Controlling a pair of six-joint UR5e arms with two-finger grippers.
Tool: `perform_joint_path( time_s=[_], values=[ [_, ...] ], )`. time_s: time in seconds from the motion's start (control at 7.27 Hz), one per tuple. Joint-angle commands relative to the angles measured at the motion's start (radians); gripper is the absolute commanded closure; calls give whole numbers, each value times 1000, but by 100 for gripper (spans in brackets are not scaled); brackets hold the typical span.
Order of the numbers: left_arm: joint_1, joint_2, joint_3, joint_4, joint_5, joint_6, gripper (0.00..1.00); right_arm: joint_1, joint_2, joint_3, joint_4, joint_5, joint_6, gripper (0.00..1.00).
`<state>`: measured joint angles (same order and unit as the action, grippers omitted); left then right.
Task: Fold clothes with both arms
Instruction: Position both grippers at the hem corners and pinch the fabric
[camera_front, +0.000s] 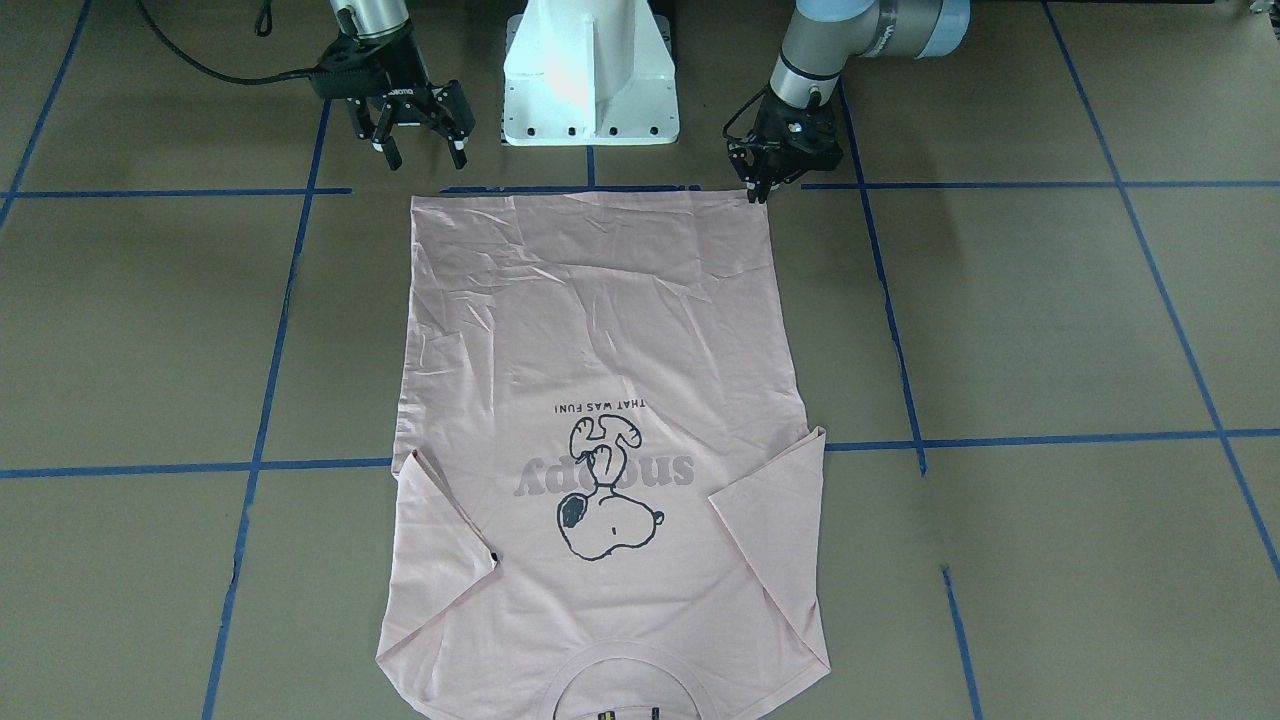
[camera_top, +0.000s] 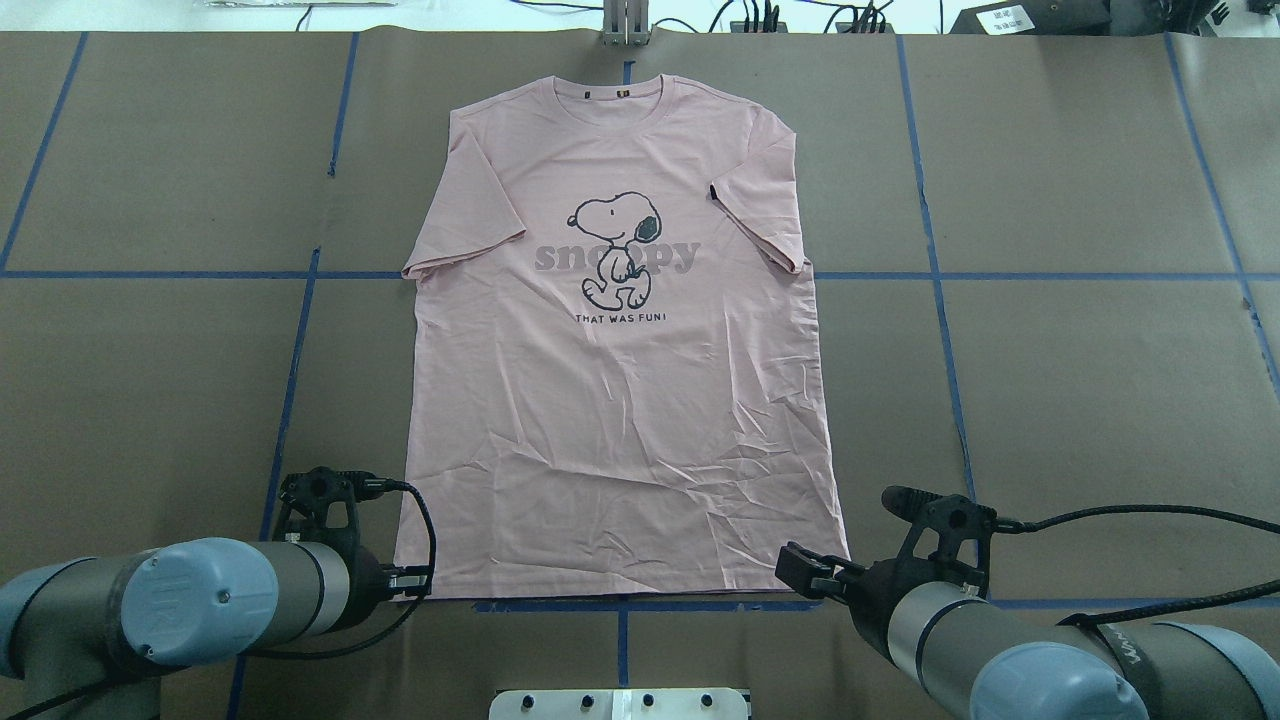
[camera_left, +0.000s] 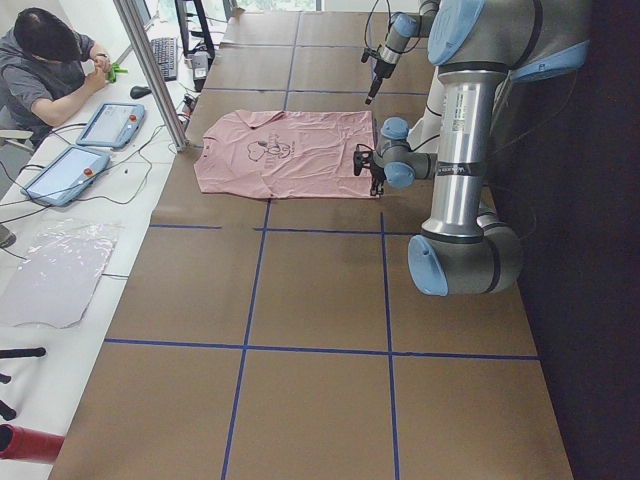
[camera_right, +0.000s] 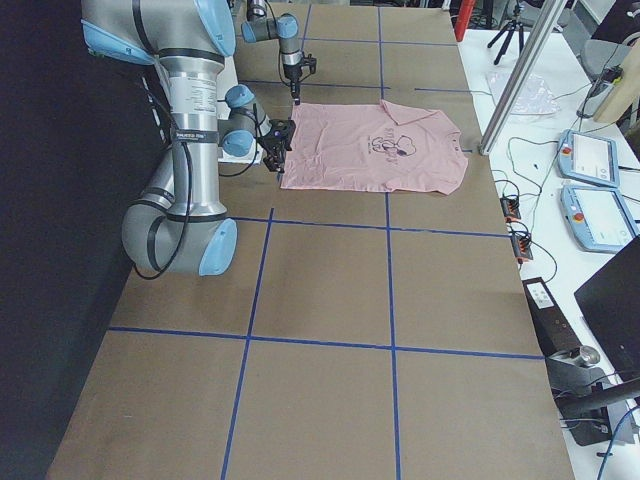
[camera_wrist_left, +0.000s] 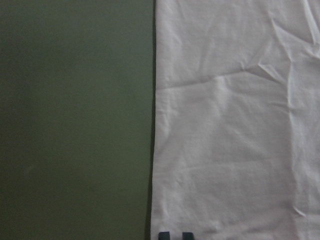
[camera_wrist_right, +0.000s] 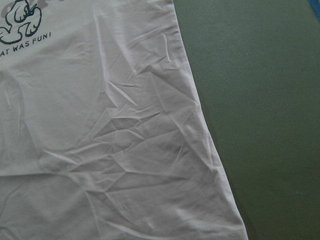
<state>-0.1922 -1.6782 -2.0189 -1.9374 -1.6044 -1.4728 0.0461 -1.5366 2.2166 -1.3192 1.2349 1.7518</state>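
Note:
Next, I close my right gripper on the free hem corner (camera_front: 416, 200) of the pale pink T-shirt, at the other end of the hem from my left gripper.
The pale pink T-shirt (camera_top: 620, 400) lies flat on the table with the Snoopy print up, its collar far from me and its hem near me. My left gripper (camera_front: 762, 190) is down at the hem's left corner. Its fingertips (camera_wrist_left: 161, 235) are close together at the cloth's edge and look shut on it. My right gripper (camera_front: 422, 152) hangs open just short of the hem's other corner (camera_top: 845, 585), a little above the table and touching nothing. In the right wrist view wrinkled cloth (camera_wrist_right: 110, 140), part of the print and table show.
The white pedestal (camera_front: 590, 75) stands between the arms, just behind the hem. Blue tape lines (camera_top: 940, 275) cross the brown table. A seated person (camera_left: 55, 65) works at the far side table with tablets (camera_left: 110, 123) and cables.

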Motion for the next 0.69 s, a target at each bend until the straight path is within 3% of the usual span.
perform_joint_path(
  time_s=[0.0, 0.14, 0.55],
  values=[
    [3, 2, -4, 2, -3, 9, 73, 0, 1, 0, 0, 0, 0, 0],
    [3, 3, -3, 3, -3, 14, 62, 0, 1, 0, 0, 0, 0, 0],
    [3, 5, 0, 8, -3, 16, 59, 0, 3, 0, 0, 0, 0, 0]
  ],
)
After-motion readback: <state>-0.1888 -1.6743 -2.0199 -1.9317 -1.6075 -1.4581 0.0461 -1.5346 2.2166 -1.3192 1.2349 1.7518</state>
